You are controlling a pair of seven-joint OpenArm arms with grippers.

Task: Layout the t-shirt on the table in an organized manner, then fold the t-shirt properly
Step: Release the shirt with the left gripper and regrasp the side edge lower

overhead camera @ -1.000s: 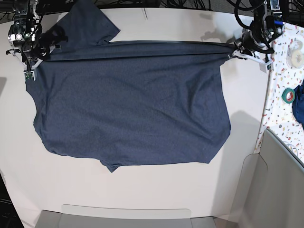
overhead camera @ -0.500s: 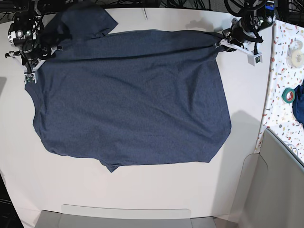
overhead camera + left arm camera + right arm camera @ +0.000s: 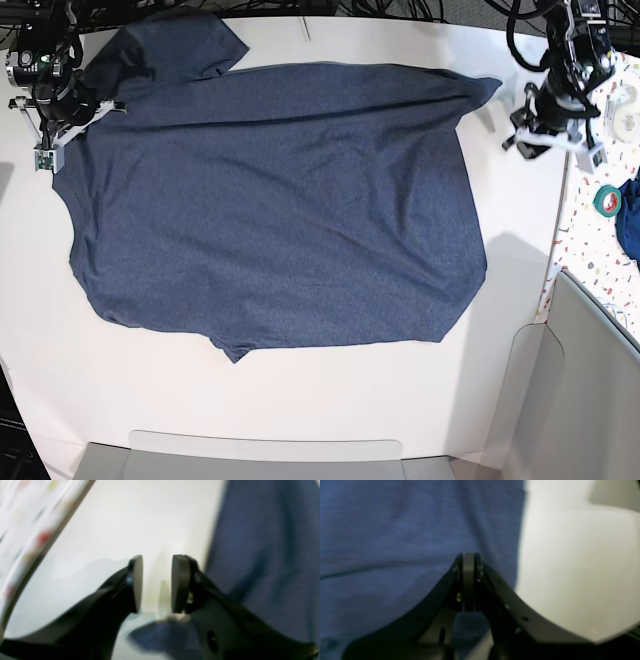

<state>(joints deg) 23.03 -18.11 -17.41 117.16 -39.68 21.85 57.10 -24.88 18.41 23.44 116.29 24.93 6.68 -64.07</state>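
The robot's right gripper will release the t-shirt's edge a little further in, next to the base of the sleeve (image 3: 105,92) nearest the robot.
The dark navy t-shirt (image 3: 280,200) lies spread flat on the white table (image 3: 300,400), with one sleeve (image 3: 185,45) sticking out at the far left. My left gripper (image 3: 522,138) hovers just off the shirt's far right corner. In the left wrist view that gripper (image 3: 157,562) is open, with bare table (image 3: 137,517) showing between its pads and the shirt (image 3: 270,542) off to one side. At the shirt's far left edge my right gripper (image 3: 80,115) stays. Its jaws (image 3: 468,557) are shut on the cloth (image 3: 395,530) at that edge, holding it beside bare table (image 3: 570,567).
A speckled side surface (image 3: 600,250) borders the table on the right, holding a green tape roll (image 3: 607,200), a white roll (image 3: 625,105) and a blue cloth (image 3: 630,225). Grey bins stand at the front edge (image 3: 270,455) and the front right (image 3: 590,380).
My left gripper opened, let go of the shirt's far right corner and drew away to the right. The stretched far edge dropped flat. My right gripper shifted slightly up and left.
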